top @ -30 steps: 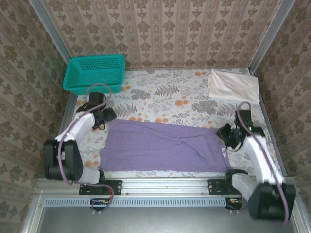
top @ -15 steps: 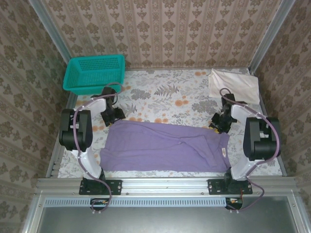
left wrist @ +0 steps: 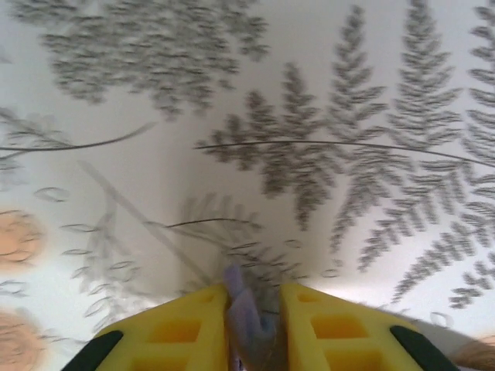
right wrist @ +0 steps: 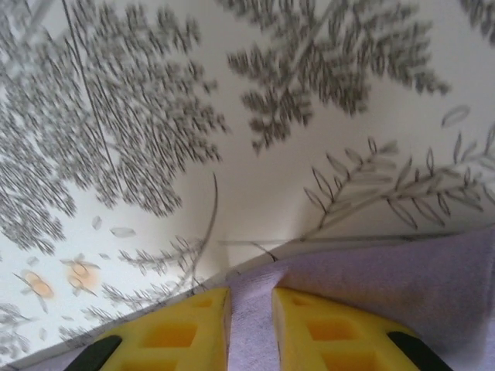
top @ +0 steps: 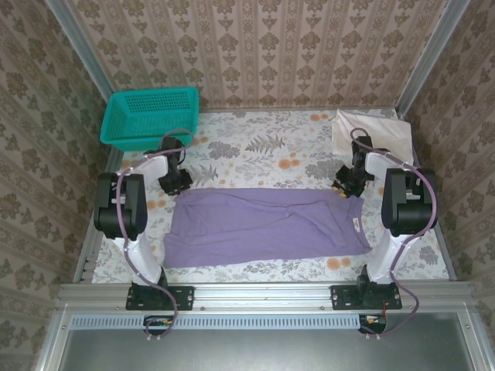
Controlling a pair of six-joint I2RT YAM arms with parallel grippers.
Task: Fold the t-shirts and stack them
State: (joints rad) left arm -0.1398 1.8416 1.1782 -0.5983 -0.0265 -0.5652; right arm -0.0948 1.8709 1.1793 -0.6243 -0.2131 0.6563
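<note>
A far-edge fold crosses the lavender t-shirt; left gripper should release the t-shirt's corner first, then take the folded layer (top: pixel 196 207).
The lavender t-shirt (top: pixel 263 224) lies spread flat across the middle of the flowered table. My left gripper (top: pixel 175 184) sits at its far left corner, and in the left wrist view a fold of purple cloth (left wrist: pixel 246 317) is pinched between the yellow fingers (left wrist: pixel 182 332). My right gripper (top: pixel 343 188) is at the shirt's far right corner, shut on a strip of the purple cloth (right wrist: pixel 251 317). The off-white t-shirt (top: pixel 373 136) lies folded at the far right corner of the table.
A teal mesh basket (top: pixel 150 117) stands at the far left corner. The patterned walls close in the table on three sides. Bare flowered tablecloth (top: pixel 271 151) stretches between the basket and the off-white shirt.
Both grippers have moved to the shirt's far corners and closed on the cloth. The shirt's far edge has been pulled away from me and now lies straighter and flatter.
</note>
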